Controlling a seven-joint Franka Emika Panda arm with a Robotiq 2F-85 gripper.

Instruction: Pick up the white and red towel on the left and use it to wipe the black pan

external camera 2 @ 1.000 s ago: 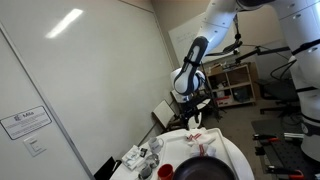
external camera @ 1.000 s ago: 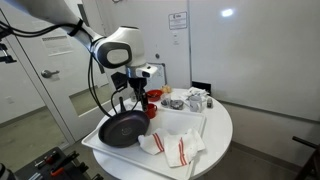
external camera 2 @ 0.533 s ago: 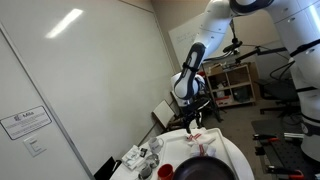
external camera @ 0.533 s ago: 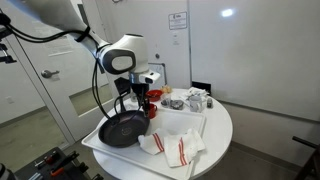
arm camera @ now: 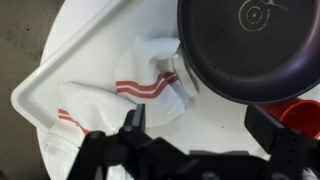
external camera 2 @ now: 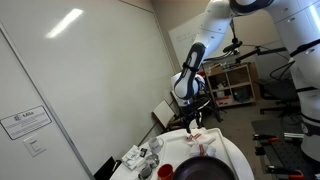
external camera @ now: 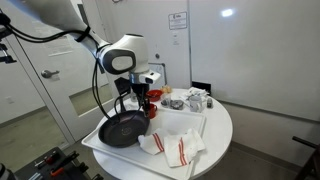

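The white and red towel beside the black pan is my gripper's next stop, and my gripper needs to close there on the towel's crumpled middle [external camera: 154, 143] [arm camera: 150, 82] by its red stripes.
The white towel with red stripes [external camera: 176, 148] lies crumpled on the white tray [external camera: 196, 122], beside the black pan [external camera: 122, 130]. In the wrist view the towel [arm camera: 140, 85] lies left of and partly under the rim of the pan [arm camera: 250, 50]. My gripper [arm camera: 200, 125] is open and empty. It hovers above the bare tray between towel and pan, its fingers [arm camera: 133, 120] wide apart. In both exterior views the gripper [external camera: 136, 97] [external camera 2: 197, 118] hangs above the tray, with the towel [external camera 2: 200, 141] and pan [external camera 2: 205, 172] below it.
A red cup [external camera: 153, 113] stands at the back of the tray near the gripper and shows at the right edge of the wrist view [arm camera: 300, 115]. Several small containers [external camera: 190, 100] sit at the back of the round white table [external camera: 222, 135].
The arm shifted slightly to the right between one second ago and half a second ago. Since then nothing has visibly moved. The gripper stays open.
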